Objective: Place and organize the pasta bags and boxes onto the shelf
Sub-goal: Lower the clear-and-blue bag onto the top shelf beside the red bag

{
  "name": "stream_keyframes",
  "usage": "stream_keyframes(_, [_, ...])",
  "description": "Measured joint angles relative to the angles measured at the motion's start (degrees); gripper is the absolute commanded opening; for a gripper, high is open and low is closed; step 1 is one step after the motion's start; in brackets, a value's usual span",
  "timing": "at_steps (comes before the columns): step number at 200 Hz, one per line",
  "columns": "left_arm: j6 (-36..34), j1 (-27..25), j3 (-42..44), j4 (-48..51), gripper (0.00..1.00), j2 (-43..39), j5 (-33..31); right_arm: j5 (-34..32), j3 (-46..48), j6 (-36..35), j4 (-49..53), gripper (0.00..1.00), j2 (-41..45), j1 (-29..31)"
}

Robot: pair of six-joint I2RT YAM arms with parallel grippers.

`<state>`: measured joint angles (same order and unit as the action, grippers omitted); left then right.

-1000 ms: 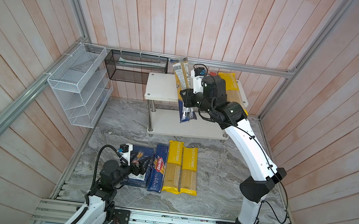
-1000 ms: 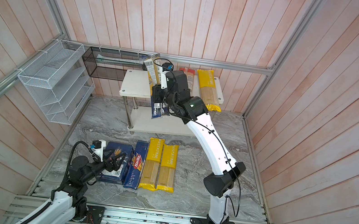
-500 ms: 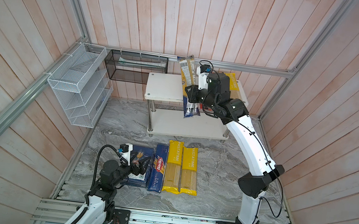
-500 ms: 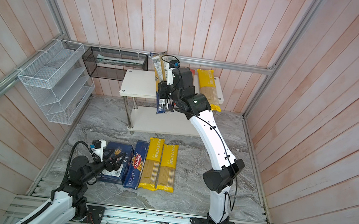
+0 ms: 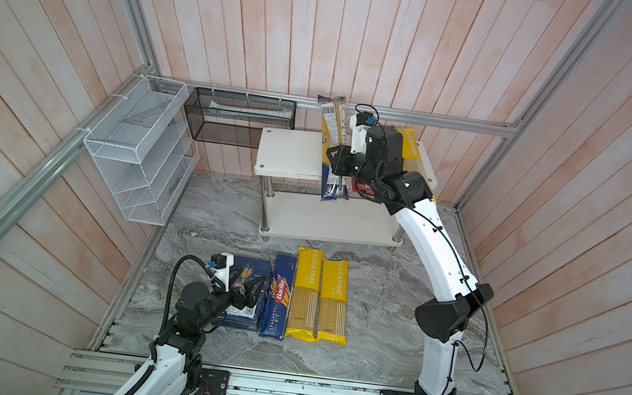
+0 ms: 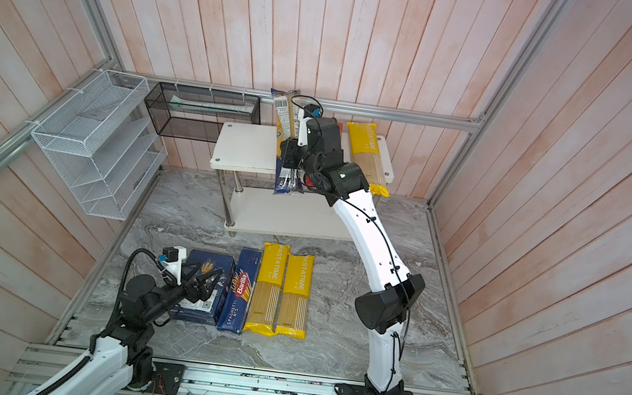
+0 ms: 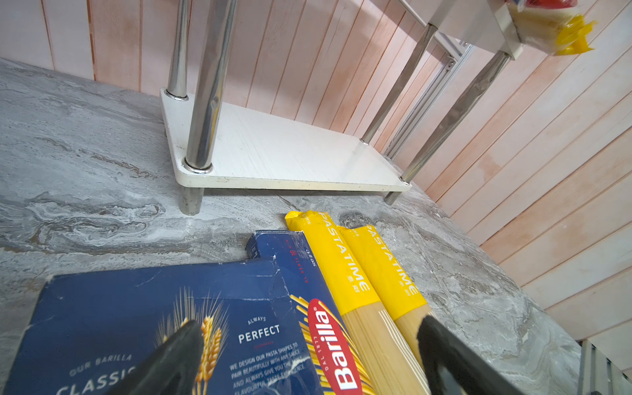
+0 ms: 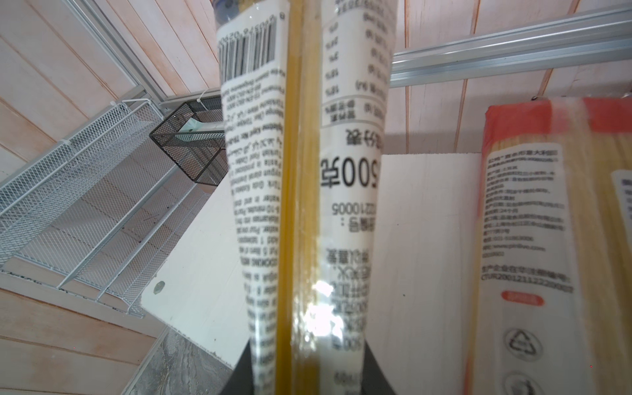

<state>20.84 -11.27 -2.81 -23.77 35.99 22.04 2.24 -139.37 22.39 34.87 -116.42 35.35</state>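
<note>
Next, my right gripper lets go of the clear spaghetti bag on the top board (image 5: 328, 157) (image 8: 362, 263), beside the red bag.
My right gripper (image 5: 338, 164) is shut on the dark blue and clear spaghetti bag (image 5: 332, 146), holding it steeply tilted over the top board of the shelf (image 5: 291, 153). The wrist view shows the bag (image 8: 301, 205) pinched between the jaws, with a red bag (image 8: 526, 205) lying on the board beside it. A yellow bag (image 5: 411, 149) lies at the board's right end. On the floor lie the wide Barilla box (image 5: 252, 278), the narrow spaghetti box (image 5: 278, 298) and two yellow bags (image 5: 306, 293). My left gripper (image 7: 307, 345) hangs open over the wide box (image 7: 119, 325).
A white wire rack (image 5: 136, 148) and a black mesh basket (image 5: 239, 118) hang on the left and back walls. Wooden walls enclose the marble floor (image 5: 383, 300). The shelf's lower board (image 5: 327, 221) is bare.
My right arm has carried the blue bag to the right and farther back over the top board. The left arm has not moved.
</note>
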Motion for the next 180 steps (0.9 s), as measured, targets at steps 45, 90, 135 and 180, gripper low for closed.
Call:
stream_keyframes(45, [0.00,0.00,0.00,0.00,1.00,0.00,0.00,1.38,-0.96,2.08,-1.46,0.00,-0.85,-2.10])
stream_keyframes(90, [0.00,0.00,-0.02,0.00,1.00,0.00,-0.02,3.34,-1.73,3.87,-2.89,0.00,-1.95,-2.51])
stream_keyframes(135, [0.00,0.00,-0.02,0.00,1.00,0.00,-0.02,5.27,-1.73,6.62,-3.89,0.12,-2.43,-3.43])
stream_keyframes(180, [0.00,0.00,0.00,0.00,1.00,0.00,-0.02,5.42,-1.73,8.04,-4.90,0.19,-2.73,-3.69])
